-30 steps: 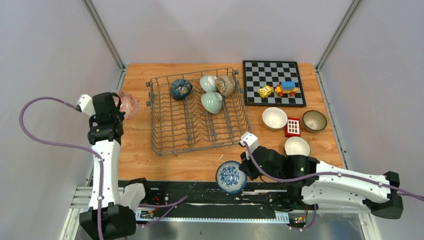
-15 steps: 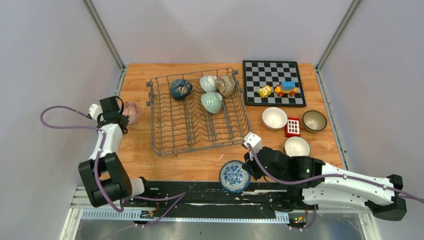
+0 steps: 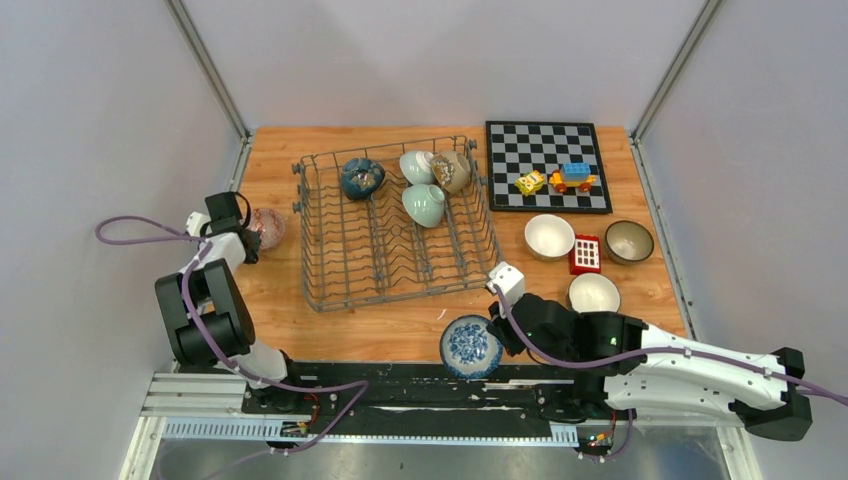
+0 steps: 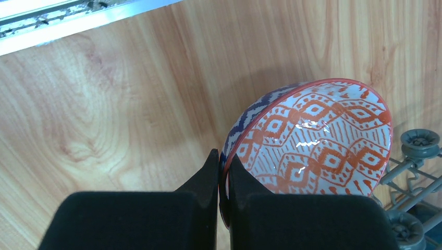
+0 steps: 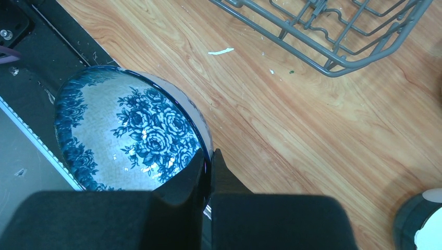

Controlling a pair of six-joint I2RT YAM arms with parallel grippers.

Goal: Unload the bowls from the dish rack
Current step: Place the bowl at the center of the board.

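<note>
I need to use my left gripper to set the orange-and-white patterned bowl down on the bare wood [image 3: 266, 228] [image 4: 306, 139], close beside the grey dish rack, and let go of it there.
The grey wire dish rack [image 3: 340, 290] holds a dark teal bowl [image 3: 361, 177], a pale green bowl [image 3: 424, 205], a pale bowl [image 3: 414, 165] and a beige-brown bowl [image 3: 452, 171]. My left gripper [image 3: 246, 226] is shut on the rim of an orange-and-white patterned bowl [image 4: 312, 140], low over the table just left of the rack [image 4: 412, 156]. My right gripper [image 3: 492, 335] is shut on the rim of a blue-and-white floral bowl [image 5: 130, 135], held at the table's near edge, in front of the rack [image 5: 333, 31]. The same bowls show in the top view: orange [image 3: 268, 227], blue [image 3: 468, 346].
A chessboard [image 3: 545, 140] with toy blocks [image 3: 572, 177] lies at the back right. On the table right of the rack stand a cream bowl [image 3: 549, 236], a brown bowl [image 3: 629, 240], a white bowl [image 3: 594, 293] and a red block [image 3: 585, 254].
My left arm has folded down and lowered the orange bowl toward the table beside the rack. My right gripper has shifted the blue bowl slightly right.
</note>
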